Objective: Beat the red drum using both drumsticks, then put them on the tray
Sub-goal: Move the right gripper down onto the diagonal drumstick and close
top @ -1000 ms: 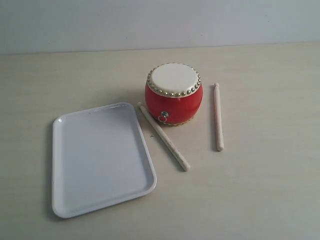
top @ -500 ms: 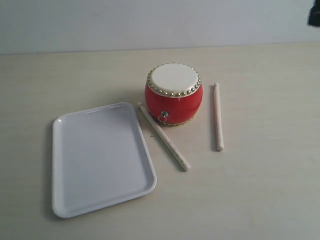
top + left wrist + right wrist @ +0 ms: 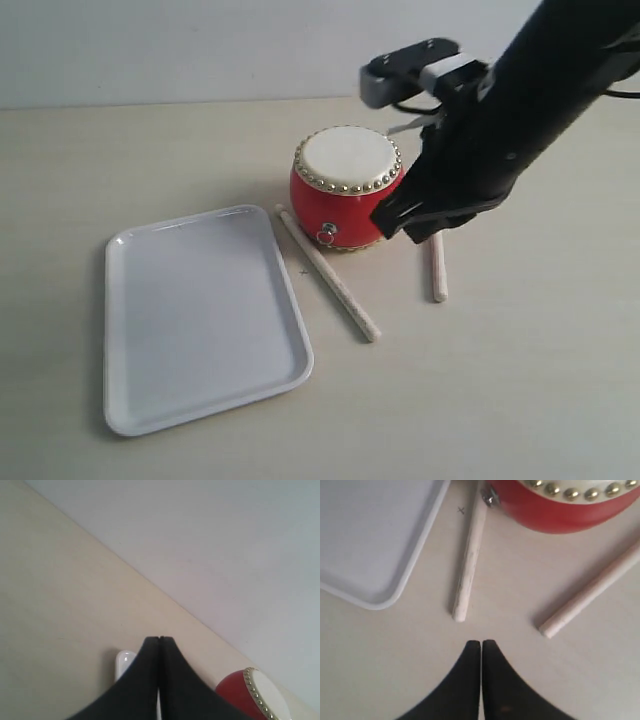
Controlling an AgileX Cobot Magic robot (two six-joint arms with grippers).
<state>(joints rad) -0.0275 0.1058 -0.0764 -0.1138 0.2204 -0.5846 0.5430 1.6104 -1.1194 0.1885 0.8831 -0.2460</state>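
Note:
I need to close my right gripper just short of the near end [image 3: 353,308] [image 3: 466,581] of the slanted drumstick, the one that lies between the white tray and the red drum.
The red drum [image 3: 347,188] stands on the table right of the white tray [image 3: 200,320]. One drumstick [image 3: 330,277] lies slanted between tray and drum. The other drumstick [image 3: 437,275] lies right of the drum, its far half hidden by my right arm. My right gripper [image 3: 405,228] hangs shut and empty above the table beside the drum. In the right wrist view its tips [image 3: 481,642] point between the near ends of both drumsticks [image 3: 469,555] [image 3: 592,592], below the drum [image 3: 560,510]. My left gripper [image 3: 159,639] is shut and empty, with a tray corner [image 3: 124,661] and the drum [image 3: 250,695] beyond it.
A pale wall [image 3: 200,45] runs behind the table's far edge. A small x mark [image 3: 303,270] sits on the tabletop between the tray and the slanted drumstick. My left arm is outside the exterior view.
My right arm has swung in from the upper right and now hangs beside the drum, over the right drumstick. The drum, sticks and tray have not moved.

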